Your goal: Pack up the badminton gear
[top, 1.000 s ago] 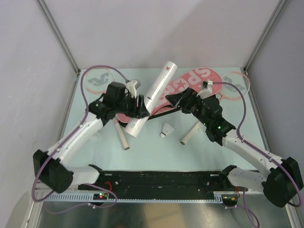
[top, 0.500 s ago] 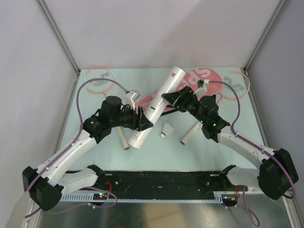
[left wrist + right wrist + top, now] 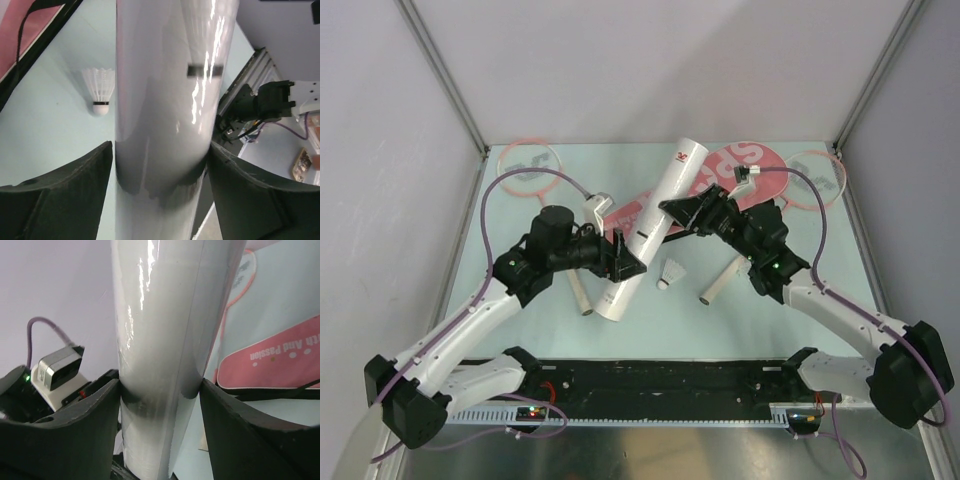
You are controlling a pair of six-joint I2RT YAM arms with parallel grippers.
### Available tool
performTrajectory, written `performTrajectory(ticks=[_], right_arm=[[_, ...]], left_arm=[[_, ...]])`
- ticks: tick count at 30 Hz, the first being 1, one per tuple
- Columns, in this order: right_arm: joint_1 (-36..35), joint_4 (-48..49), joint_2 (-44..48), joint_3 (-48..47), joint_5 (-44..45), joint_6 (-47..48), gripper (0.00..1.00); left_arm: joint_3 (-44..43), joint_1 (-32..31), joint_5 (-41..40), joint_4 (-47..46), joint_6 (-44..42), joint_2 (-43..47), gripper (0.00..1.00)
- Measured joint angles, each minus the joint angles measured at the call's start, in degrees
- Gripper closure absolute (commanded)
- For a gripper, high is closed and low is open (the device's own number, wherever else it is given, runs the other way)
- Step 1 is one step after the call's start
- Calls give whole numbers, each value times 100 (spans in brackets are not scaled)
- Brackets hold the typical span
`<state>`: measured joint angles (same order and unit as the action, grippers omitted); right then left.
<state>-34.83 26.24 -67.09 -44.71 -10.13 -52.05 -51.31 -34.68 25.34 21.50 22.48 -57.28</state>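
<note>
My left gripper is holding the lower part of the white tube, so it should open and grip the tube at its black mark [image 3: 641,234] before my right gripper comes off.
The long white tube [image 3: 650,228] is held slanted above the table by both my grippers. My left gripper [image 3: 626,263] is closed around its near part, and my right gripper [image 3: 670,212] is shut on its middle. In the left wrist view the tube [image 3: 170,100] fills the gap between the fingers [image 3: 75,185], and the same in the right wrist view [image 3: 165,340]. The white shuttlecock [image 3: 666,275] lies on the table just right of the tube, but left of it in the left wrist view [image 3: 100,92]. The pink "SPORT" bag [image 3: 745,165] lies behind, with its black strap.
One pink racket has its head [image 3: 528,165] at the back left and its white handle [image 3: 580,292] near the tube's lower end. The other racket's head [image 3: 817,178] is at the back right, its handle [image 3: 717,285] right of the shuttlecock. Walls enclose the table.
My left gripper has moved the tube a little toward the near edge, and my right gripper has taken hold of it. The left arm drew back toward its base. The shuttlecock and rackets stayed put.
</note>
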Motion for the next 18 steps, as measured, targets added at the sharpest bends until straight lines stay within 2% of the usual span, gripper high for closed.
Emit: performTrajectory(ticks=[5,10,14,16,18], right_arm=[[-212,-39,245,0,-118,232,57],[-358,-105,407,9,-96,337,58],[-369,-109,507,136,-15,326,58],[-374,-114,573,225,33,297,58],[-380,-142,643,293,76,293,58]], left_arm=[[0,-17,310,-184,2,-26,2],[-70,-55,608,-310,-2,-326,0],[-177,-120,691,-358,-7,-627,3],[-229,-149,702,-378,-9,-758,7],[-317,-199,758,-387,-15,-914,15]])
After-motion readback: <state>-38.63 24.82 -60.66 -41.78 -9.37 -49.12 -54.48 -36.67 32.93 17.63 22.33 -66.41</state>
